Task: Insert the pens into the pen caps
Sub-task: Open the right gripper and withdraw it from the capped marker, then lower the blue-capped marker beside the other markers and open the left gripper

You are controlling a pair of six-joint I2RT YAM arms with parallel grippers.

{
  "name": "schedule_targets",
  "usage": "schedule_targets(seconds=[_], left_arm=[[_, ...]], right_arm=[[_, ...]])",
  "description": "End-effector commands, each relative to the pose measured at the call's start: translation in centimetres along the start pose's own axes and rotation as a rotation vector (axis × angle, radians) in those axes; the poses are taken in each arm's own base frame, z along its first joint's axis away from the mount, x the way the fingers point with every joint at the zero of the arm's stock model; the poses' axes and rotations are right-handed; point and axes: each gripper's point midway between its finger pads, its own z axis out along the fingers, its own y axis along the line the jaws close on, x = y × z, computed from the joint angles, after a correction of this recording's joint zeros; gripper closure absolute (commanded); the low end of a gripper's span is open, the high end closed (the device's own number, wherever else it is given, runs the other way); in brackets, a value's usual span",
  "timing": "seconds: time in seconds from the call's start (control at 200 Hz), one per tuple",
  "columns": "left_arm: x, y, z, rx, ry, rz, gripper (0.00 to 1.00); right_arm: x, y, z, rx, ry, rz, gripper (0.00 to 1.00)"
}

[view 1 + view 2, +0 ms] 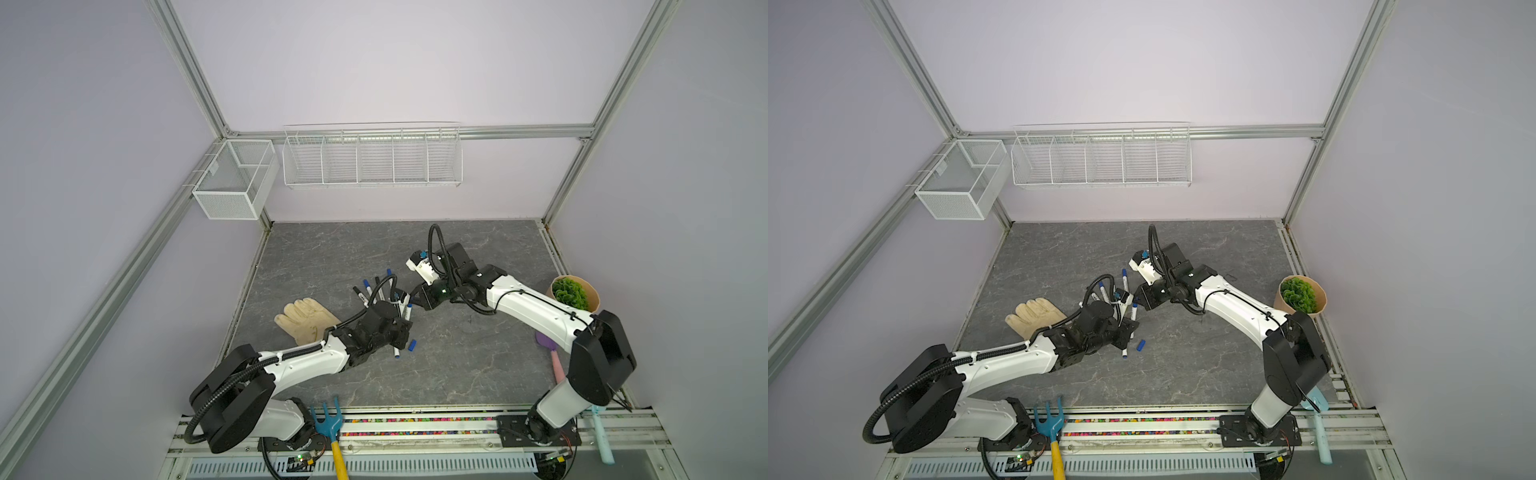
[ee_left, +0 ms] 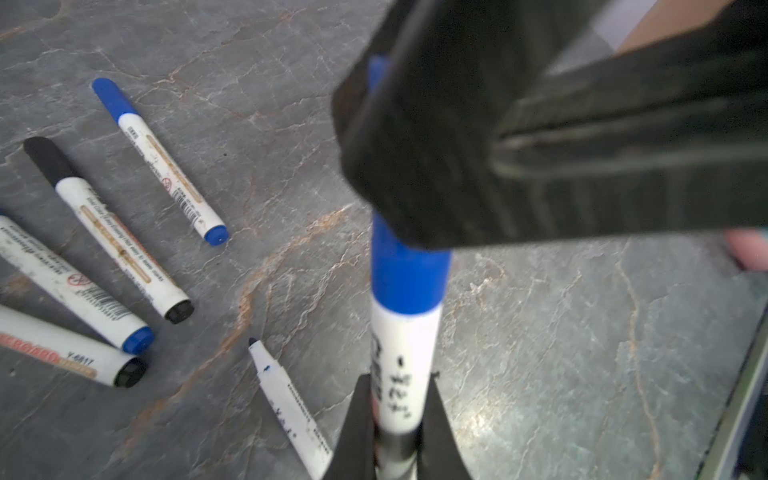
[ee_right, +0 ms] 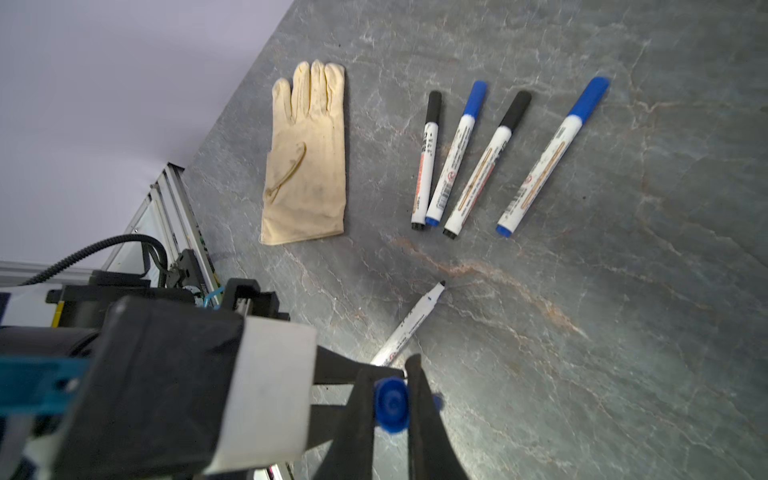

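The robot's left gripper will release the pen, now held mid-table between both grippers, on the table (image 1: 357, 304) beside the black-capped pen that is nearest the cream glove.
My left gripper (image 2: 399, 378) is shut on the white barrel of a pen (image 2: 405, 365). A blue pen cap (image 2: 409, 278) sits over that pen's tip end, its rim against the barrel. My right gripper (image 3: 390, 374) is shut on this cap (image 3: 390, 403), seen end-on. In both top views the two grippers (image 1: 403, 328) (image 1: 417, 291) meet mid-table with the pen (image 1: 408, 309) between them. An uncapped pen (image 2: 286, 407) (image 3: 409, 324) lies on the table below. A loose blue cap (image 1: 412, 345) (image 1: 1141, 345) lies beside it. Several capped pens (image 3: 488, 164) lie in a row further back.
A cream glove (image 1: 305, 320) (image 3: 307, 158) lies left of the pens. A potted green plant (image 1: 575, 295) stands at the right edge. A blue garden fork (image 1: 328, 424), a pink-handled spatula (image 1: 552, 357) and a light-blue tool (image 1: 602, 436) lie near the front rail. Wire baskets (image 1: 372, 156) hang on the back wall.
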Motion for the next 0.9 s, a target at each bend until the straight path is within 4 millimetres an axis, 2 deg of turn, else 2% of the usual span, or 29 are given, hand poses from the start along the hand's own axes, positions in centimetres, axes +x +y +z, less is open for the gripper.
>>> schedule_targets(seconds=[0.0,0.135,0.255,0.32,0.425,0.55,0.605,0.685,0.73,0.8,0.895], left_arm=[[-28.0,-5.1,-19.5,0.314,-1.162,-0.147,1.00],[-27.2,-5.3,-18.9,0.340,-1.116,-0.154,1.00],[-25.6,-4.3,-17.8,0.317,-1.073,-0.191,1.00],[-24.4,-4.0,-16.8,0.287,-1.009,-0.186,1.00],[-21.6,-3.2,-14.3,0.208,-0.867,-0.194,1.00],[-16.9,-2.2,-11.1,0.125,-0.710,-0.224,1.00],[-14.6,-1.5,-9.8,0.111,-0.652,-0.266,1.00],[-11.5,0.0,-8.1,0.082,-0.591,-0.351,1.00],[-10.0,0.9,-7.3,0.063,-0.564,-0.389,1.00],[-8.3,2.0,-6.6,0.026,-0.531,-0.443,1.00],[-6.3,4.3,-5.9,-0.061,-0.467,-0.521,1.00]], right_arm=[[17.1,-1.4,-0.9,0.046,0.595,0.344,0.93],[16.0,-1.5,-1.6,0.021,0.544,0.374,0.93],[15.2,-1.4,-2.0,0.009,0.510,0.379,0.93],[14.2,-1.1,-2.3,-0.014,0.462,0.371,0.93],[11.7,-0.2,-3.2,-0.058,0.353,0.329,0.92],[8.9,1.0,-4.6,-0.089,0.233,0.279,0.89],[7.9,1.1,-5.1,-0.088,0.190,0.271,0.82],[6.2,1.0,-6.0,-0.080,0.108,0.269,0.59],[5.4,0.8,-6.6,-0.068,0.060,0.270,0.51],[4.4,-0.1,-7.5,-0.040,-0.014,0.285,0.46],[3.8,-1.1,-8.5,-0.023,-0.071,0.321,0.45]])
